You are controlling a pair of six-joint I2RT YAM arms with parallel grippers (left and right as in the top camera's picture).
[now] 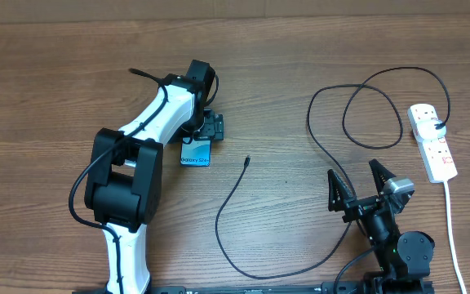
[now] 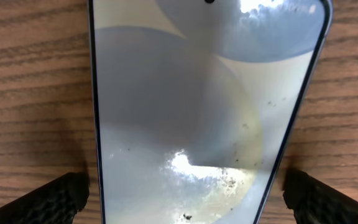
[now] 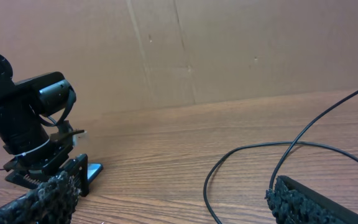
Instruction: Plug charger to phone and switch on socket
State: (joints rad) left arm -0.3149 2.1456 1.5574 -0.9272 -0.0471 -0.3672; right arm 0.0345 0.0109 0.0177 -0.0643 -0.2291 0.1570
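Observation:
The phone is lying apart from the plug tip of the charger cable, so next my left gripper closes on the phone's sides [image 1: 209, 155] and slides the phone toward the plug first.
The phone [image 1: 195, 153] lies flat on the wooden table, light blue screen up. It fills the left wrist view [image 2: 191, 112]. My left gripper [image 1: 207, 133] is open and straddles the phone's far end, with a gap at each finger [image 2: 185, 196]. The charger cable [image 1: 219, 220] loops across the table, and its plug tip [image 1: 247, 160] lies free to the right of the phone. Its other end sits in the white socket strip [image 1: 432, 143] at the far right. My right gripper [image 1: 357, 186] is open and empty near the front edge [image 3: 173, 196].
The socket's white cord [image 1: 451, 233] runs to the front edge. Cable loops [image 3: 247, 152] lie in front of my right gripper. A brown cardboard wall [image 3: 229, 50] stands behind the table. The left arm's wrist [image 3: 30, 118] and the phone's end [image 3: 93, 170] show in the right wrist view.

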